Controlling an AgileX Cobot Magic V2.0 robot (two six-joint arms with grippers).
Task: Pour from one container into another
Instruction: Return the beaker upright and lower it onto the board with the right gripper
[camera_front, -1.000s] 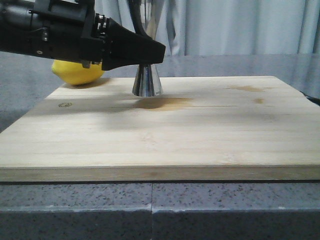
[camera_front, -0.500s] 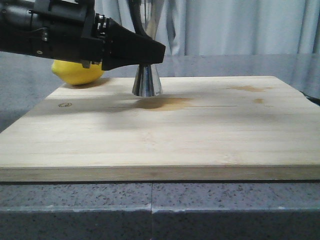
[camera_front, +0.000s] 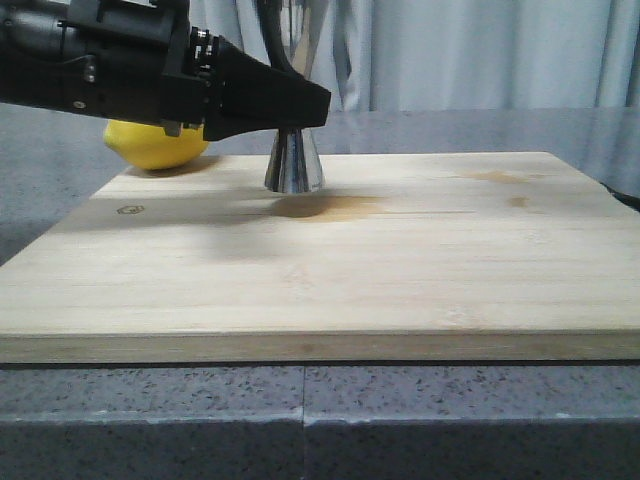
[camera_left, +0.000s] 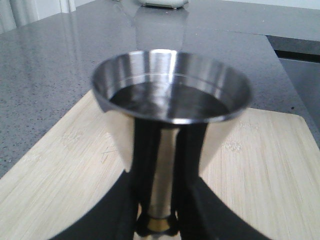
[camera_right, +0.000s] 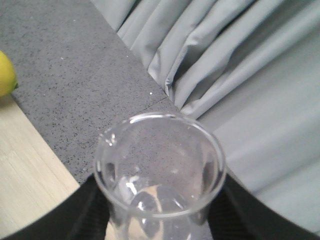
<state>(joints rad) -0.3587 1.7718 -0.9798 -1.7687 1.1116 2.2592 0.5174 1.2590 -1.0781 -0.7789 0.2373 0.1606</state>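
I should release the clear glass beaker with my right gripper on the faint brown stain (camera_front: 518, 173) by the wooden board's far edge.
The steel jigger (camera_front: 293, 165) stands upright on the wooden board (camera_front: 400, 260), toward its far left. My left gripper (camera_front: 300, 108) is shut on its narrow waist, reaching in from the left. In the left wrist view the jigger's upper cup (camera_left: 170, 100) fills the middle, with a dark liquid surface below the rim. My left gripper (camera_left: 156, 220) clasps the gold band, black fingers (camera_left: 120, 200) on either side. The clear glass beaker (camera_right: 160, 170) shows only in the right wrist view, with my right gripper (camera_right: 160, 212) shut on it. It is out of the front view.
A yellow lemon (camera_front: 155, 145) lies behind the left arm by the board's far left corner; the lemon (camera_right: 5, 75) also shows in the right wrist view. Brown stains (camera_front: 330, 208) mark the board beside the jigger. Grey speckled counter (camera_front: 300, 420) surrounds the board; curtains (camera_front: 480, 50) hang behind.
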